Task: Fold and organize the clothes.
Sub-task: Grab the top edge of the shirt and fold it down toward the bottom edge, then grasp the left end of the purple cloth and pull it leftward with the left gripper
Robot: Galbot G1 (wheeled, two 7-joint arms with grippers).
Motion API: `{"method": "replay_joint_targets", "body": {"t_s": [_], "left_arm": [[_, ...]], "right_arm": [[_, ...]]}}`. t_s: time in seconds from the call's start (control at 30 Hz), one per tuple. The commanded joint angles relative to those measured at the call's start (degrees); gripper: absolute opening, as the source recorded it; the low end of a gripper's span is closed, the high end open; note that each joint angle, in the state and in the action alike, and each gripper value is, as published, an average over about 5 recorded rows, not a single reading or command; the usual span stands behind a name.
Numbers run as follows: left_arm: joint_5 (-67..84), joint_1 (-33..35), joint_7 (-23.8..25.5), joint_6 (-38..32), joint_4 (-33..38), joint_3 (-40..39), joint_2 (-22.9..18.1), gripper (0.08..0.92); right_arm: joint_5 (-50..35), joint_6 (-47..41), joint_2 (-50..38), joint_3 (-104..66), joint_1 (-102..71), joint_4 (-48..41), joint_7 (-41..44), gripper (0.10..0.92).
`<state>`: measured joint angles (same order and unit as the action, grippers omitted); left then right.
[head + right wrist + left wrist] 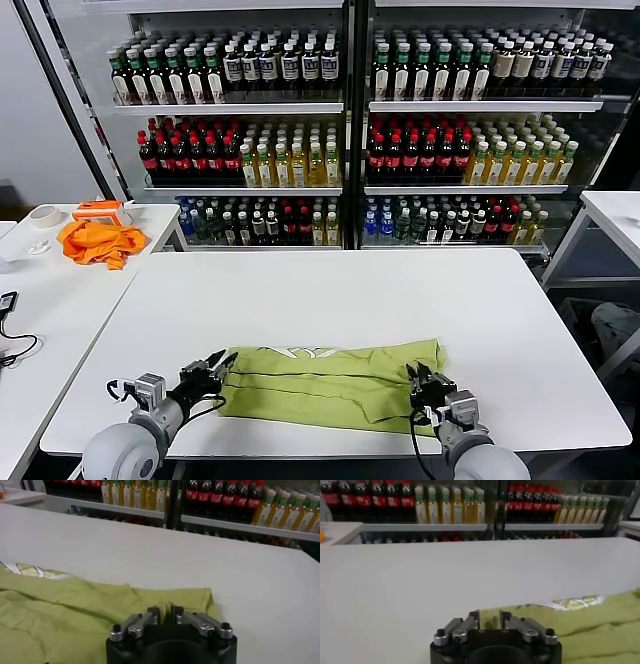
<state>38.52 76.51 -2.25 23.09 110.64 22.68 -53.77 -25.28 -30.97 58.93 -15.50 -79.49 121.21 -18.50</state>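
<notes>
My left gripper's fingers have just the far corner of the T-shirt's cloth. They should open and pinch the cloth's end nearer its middle (234, 383) before folding the cloth.
The lime yellow-green T-shirt (330, 380) lies folded into a long band across the near edge of the white table (330, 290), a strip of its white print showing along the far fold. My left gripper (218, 362) is at the band's left end, and in the left wrist view its fingers (490, 620) stand slightly apart over the shirt's (600, 625) edge. My right gripper (420, 380) sits at the right end. There its fingers (165, 614) stand a little apart too, with a ridge of the shirt (65, 615) in the gap between them.
A side table on the left carries a bright orange cloth (98, 242), a tape roll (44, 215) and a cable. Another table (615, 215) stands at the right. Shelves of bottles (340, 130) fill the back.
</notes>
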Motion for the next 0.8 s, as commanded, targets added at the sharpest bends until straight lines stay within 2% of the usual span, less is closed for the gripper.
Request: {"method": "replay_joint_targets", "body": {"t_s": [0.03,0.2,0.4,0.5,0.63,0.8], "left_arm": [[1.48,1.14,-9.45,-2.4,2.67,-1.9,-0.92,0.433],[-0.11,1.41,-16.97,-1.69,2.82,-6.32,-3.24,0.581],[-2.56,0.36,-21.53,-1.18,1.56,-9.96,-6.0,0.751],[-2.87,0.19,-23.41,-0.45,1.62,-10.95,-6.66,0.806],[-2.9,0.7,-24.53,0.62,2.06,-11.23,-7.03,0.802],[-2.91,0.99,-24.66,0.74,2.2,-11.32,-7.36,0.672]], "right_arm": [[1.68,1.19,-0.05,-6.2,-7.23,6.41,0.1,0.433],[2.77,2.05,0.17,-9.68,-9.91,9.58,0.26,0.581],[4.35,2.52,0.29,-10.37,-10.11,9.77,0.29,0.751],[4.83,2.61,0.78,-10.15,-10.21,9.56,0.07,0.806],[5.35,2.72,1.13,-10.0,-10.26,9.41,0.06,0.821],[5.73,2.83,1.27,-9.98,-10.17,9.25,0.02,0.823]]}}
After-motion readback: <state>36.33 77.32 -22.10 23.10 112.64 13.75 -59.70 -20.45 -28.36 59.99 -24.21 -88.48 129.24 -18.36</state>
